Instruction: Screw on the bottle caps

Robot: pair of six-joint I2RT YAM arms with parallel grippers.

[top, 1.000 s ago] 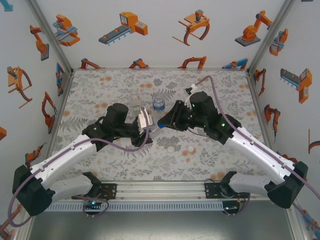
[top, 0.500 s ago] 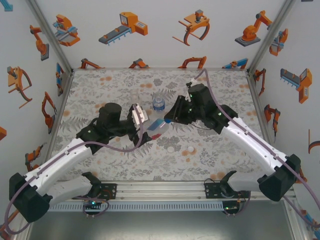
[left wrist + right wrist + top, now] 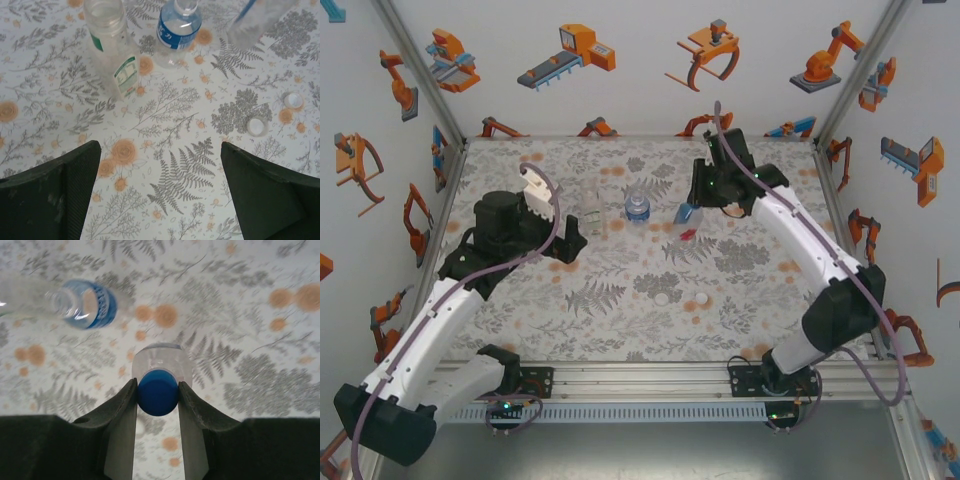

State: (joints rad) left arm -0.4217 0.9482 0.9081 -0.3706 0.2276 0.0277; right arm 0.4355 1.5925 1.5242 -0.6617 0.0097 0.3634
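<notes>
The blue-capped bottle has a place to go. Next, my right gripper puts it down on the floral table cover (image 3: 697, 211) (image 3: 214, 284) next to the blue-labelled bottle.
My right gripper (image 3: 158, 395) is shut on the blue bottle cap (image 3: 158, 392), which sits on the neck of the short blue-tinted bottle (image 3: 161, 361) below it. In the top view that gripper (image 3: 699, 183) holds this bottle (image 3: 685, 217) over the back right of the table, red at its base. The tall narrow bottle (image 3: 590, 210) and the blue-labelled bottle (image 3: 637, 208) stand uncapped at mid-back. Two white bottle caps (image 3: 662, 298) (image 3: 701, 298) lie nearer the front. My left gripper (image 3: 572, 243) is open and empty, left of the tall bottle (image 3: 107, 40).
The floral table cover (image 3: 620, 330) runs to the enclosure walls on the left, back and right. The two standing bottles are close together, with the blue-labelled one (image 3: 177, 27) right of the tall one. The white caps (image 3: 257, 126) (image 3: 292, 100) lie side by side.
My left gripper opened, let go of the short bottle and drew back to the left. The right arm carried the bottle by its blue cap toward the back right.
</notes>
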